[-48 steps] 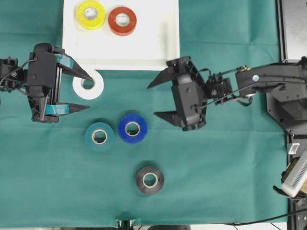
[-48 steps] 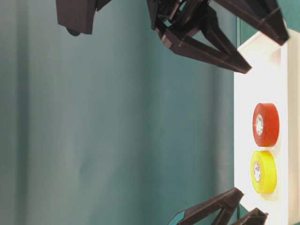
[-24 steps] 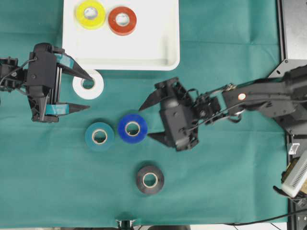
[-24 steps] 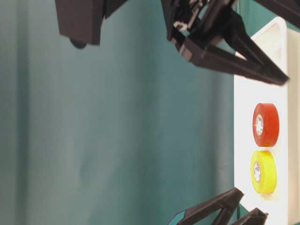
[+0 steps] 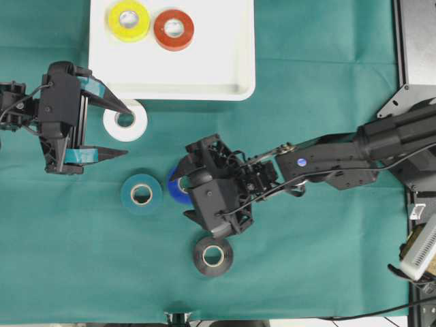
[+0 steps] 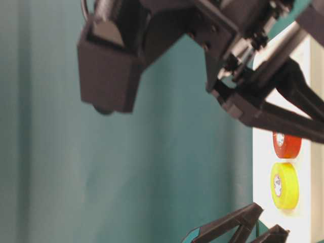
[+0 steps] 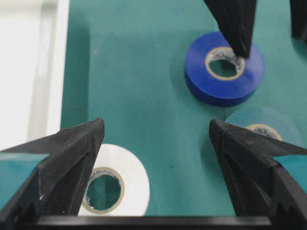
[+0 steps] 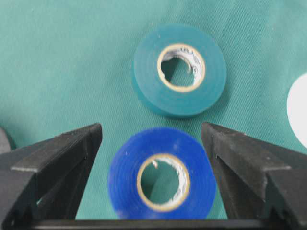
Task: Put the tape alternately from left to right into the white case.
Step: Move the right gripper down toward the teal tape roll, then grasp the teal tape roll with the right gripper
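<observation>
I will close my right gripper on the teal tape's side [image 5: 143, 208] [image 8: 147, 75] that faces away from the white tape, with one finger inside the hole of the teal tape.
The white case [image 5: 170, 76] at the back holds the yellow tape [image 5: 129, 20] and the red-orange tape [image 5: 174, 29]. On the green cloth lie the white tape [image 5: 125, 120], teal tape [image 5: 141, 194], blue tape [image 5: 173, 193] and black tape [image 5: 212, 255]. My right gripper [image 5: 182, 193] hangs open over the blue tape [image 8: 160, 179], one finger on either side and apart from it. My left gripper [image 5: 128, 131] is open and holds nothing. One of its fingers overlaps the white tape [image 7: 120, 177].
The green cloth covers the table. The teal tape [image 8: 180, 69] lies just beyond the blue one, and the black tape lies close by the right gripper's body. Dark equipment [image 5: 415, 41] stands along the right edge.
My right arm has swung from beside the case's front edge down and left until its open jaws straddle the blue tape. The left arm and all the tapes have stayed put.
</observation>
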Tool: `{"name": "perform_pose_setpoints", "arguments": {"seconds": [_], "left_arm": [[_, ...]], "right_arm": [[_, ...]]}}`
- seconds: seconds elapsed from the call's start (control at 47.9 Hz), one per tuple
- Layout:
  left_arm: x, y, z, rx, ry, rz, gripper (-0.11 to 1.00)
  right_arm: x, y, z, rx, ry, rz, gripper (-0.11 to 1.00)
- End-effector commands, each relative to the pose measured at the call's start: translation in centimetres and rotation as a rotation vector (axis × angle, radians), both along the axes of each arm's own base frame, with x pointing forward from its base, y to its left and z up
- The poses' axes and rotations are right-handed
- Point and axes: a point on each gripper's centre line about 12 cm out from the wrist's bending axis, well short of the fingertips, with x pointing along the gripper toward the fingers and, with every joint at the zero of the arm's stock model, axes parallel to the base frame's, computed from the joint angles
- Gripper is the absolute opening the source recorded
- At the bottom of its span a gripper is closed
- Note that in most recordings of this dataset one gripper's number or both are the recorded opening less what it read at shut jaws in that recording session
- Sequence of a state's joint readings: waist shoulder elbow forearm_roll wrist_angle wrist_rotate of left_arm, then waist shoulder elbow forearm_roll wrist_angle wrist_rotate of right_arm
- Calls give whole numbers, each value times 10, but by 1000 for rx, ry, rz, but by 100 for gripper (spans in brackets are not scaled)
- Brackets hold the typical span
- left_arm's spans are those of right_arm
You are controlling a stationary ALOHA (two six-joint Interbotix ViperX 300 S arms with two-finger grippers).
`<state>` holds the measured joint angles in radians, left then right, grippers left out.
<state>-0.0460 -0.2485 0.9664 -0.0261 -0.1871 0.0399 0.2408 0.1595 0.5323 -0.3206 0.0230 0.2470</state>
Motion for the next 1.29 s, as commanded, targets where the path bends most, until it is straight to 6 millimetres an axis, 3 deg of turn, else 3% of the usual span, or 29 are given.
{"name": "perform_pose_setpoints", "arguments": {"seconds": [0.0,0.271,1.022,1.272], "left_arm": [[4,-1,9,0,-31,-2,96],[4,-1,9,0,-31,-2,96],[3,-1,8,0,-29,-2,96],[3,-1,7,0,-26,-2,96]], "right_arm": [[11,6,13,13,-42,6,84],[36,14,0,11,-35,8,84],[73,22,-32,-49,103,-41,84],[77,20,-42,-69,145,-54,73]]}}
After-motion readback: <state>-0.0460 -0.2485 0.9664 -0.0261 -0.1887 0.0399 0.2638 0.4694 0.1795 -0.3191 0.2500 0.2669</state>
